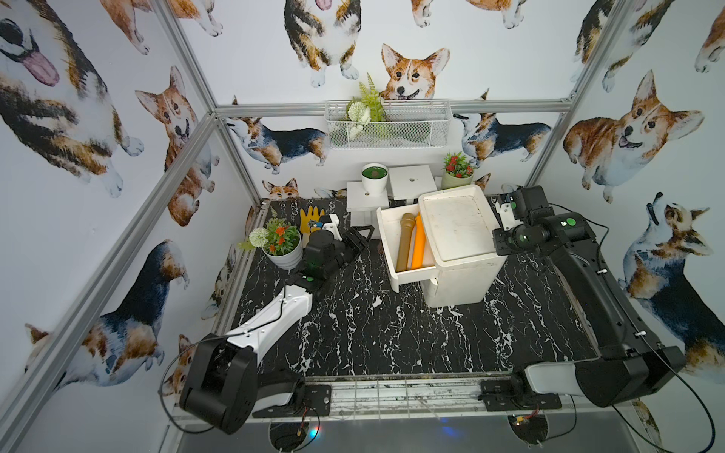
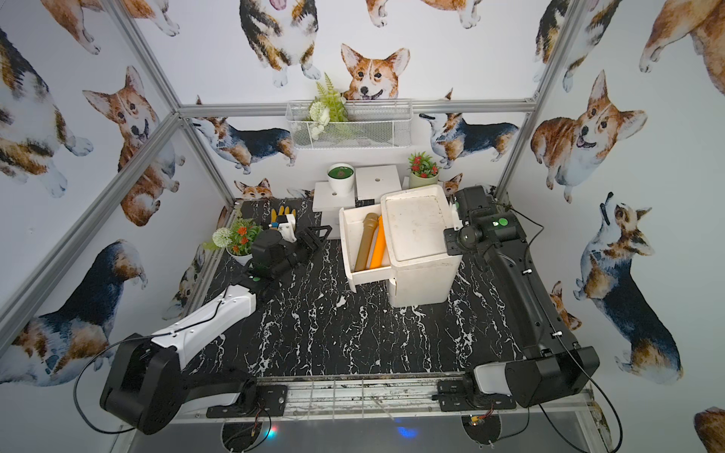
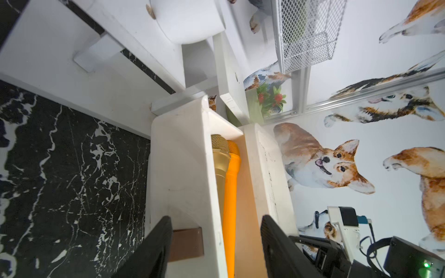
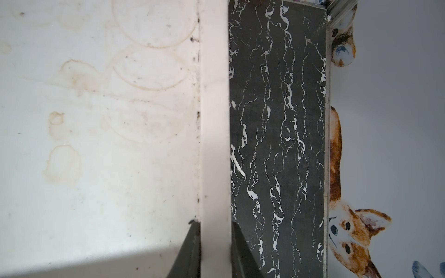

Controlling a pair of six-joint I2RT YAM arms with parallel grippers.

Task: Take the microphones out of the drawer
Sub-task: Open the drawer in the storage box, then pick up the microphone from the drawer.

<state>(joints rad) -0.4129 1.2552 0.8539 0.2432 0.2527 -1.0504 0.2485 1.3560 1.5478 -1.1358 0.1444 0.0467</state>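
Next, my left gripper goes next to the middle of the body (image 1: 405,245) (image 3: 221,190) of the gold microphone, beside the orange microphone, and closes there.
The white cabinet (image 1: 459,231) has its top drawer (image 1: 386,251) pulled out. Side by side in the drawer lie a gold microphone (image 1: 405,243) (image 2: 365,243) (image 3: 220,163) and an orange microphone (image 1: 419,243) (image 2: 378,245) (image 3: 232,192). My left gripper (image 1: 363,235) (image 2: 319,235) (image 3: 215,217) is open at the drawer's front wall, beside its brown handle (image 3: 186,244), and holds nothing. My right gripper (image 4: 214,225) (image 1: 497,219) is shut on the cabinet's raised rim (image 4: 214,120) on the side away from the drawer.
A flower pot (image 1: 280,245) and a yellow glove (image 1: 310,219) stand behind the left arm. White stands (image 1: 410,182) with two plant pots and a wire basket (image 1: 388,123) line the back wall. Black marble tabletop (image 1: 372,333) stretches in front.
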